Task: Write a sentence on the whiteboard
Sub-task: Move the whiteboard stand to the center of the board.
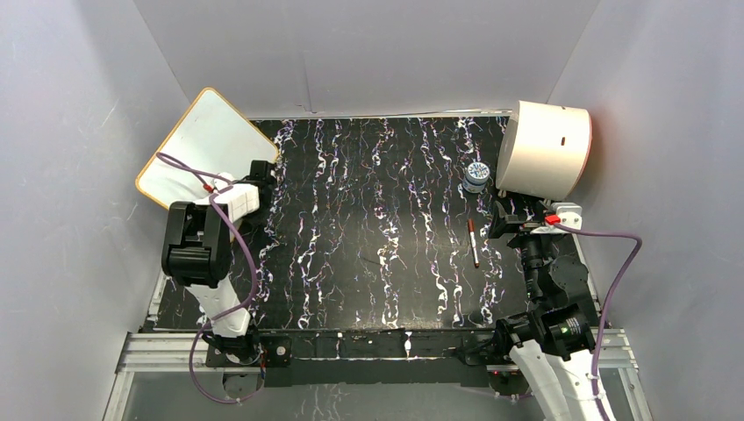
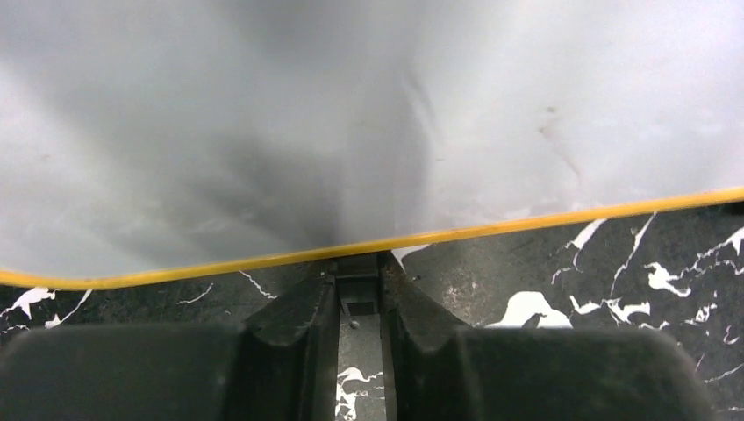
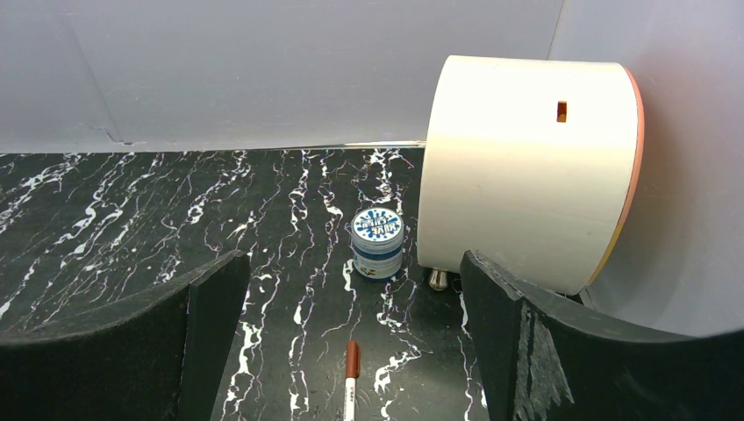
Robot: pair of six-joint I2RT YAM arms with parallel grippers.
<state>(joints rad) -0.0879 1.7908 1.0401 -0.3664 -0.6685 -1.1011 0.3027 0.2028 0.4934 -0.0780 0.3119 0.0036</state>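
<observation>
The whiteboard will go down from my left gripper on the far middle of the marbled mat [image 1: 355, 174], near the back wall.
The whiteboard [image 1: 206, 145], blank white with an orange-yellow rim, stands tilted at the far left, partly up against the left wall. No sentence shows on it. My left gripper [image 1: 261, 171] is at the board's near right edge. In the left wrist view its jaws [image 2: 358, 263] stand almost together with a small dark thing between them, their tips at the yellow rim of the whiteboard [image 2: 368, 132]. A marker with a dark red cap [image 1: 473, 243] lies on the mat. My right gripper [image 1: 502, 224] is wide open high over the mat; the marker [image 3: 351, 377] shows between the jaws [image 3: 351, 259] in the right wrist view.
A cream half-cylinder drum with an orange edge [image 1: 544, 149] [image 3: 526, 167] stands at the far right. A small jar with a blue-and-white lid [image 1: 476, 175] [image 3: 377, 243] sits beside it. The black marbled mat [image 1: 377, 237] covers the table. Grey walls close in three sides.
</observation>
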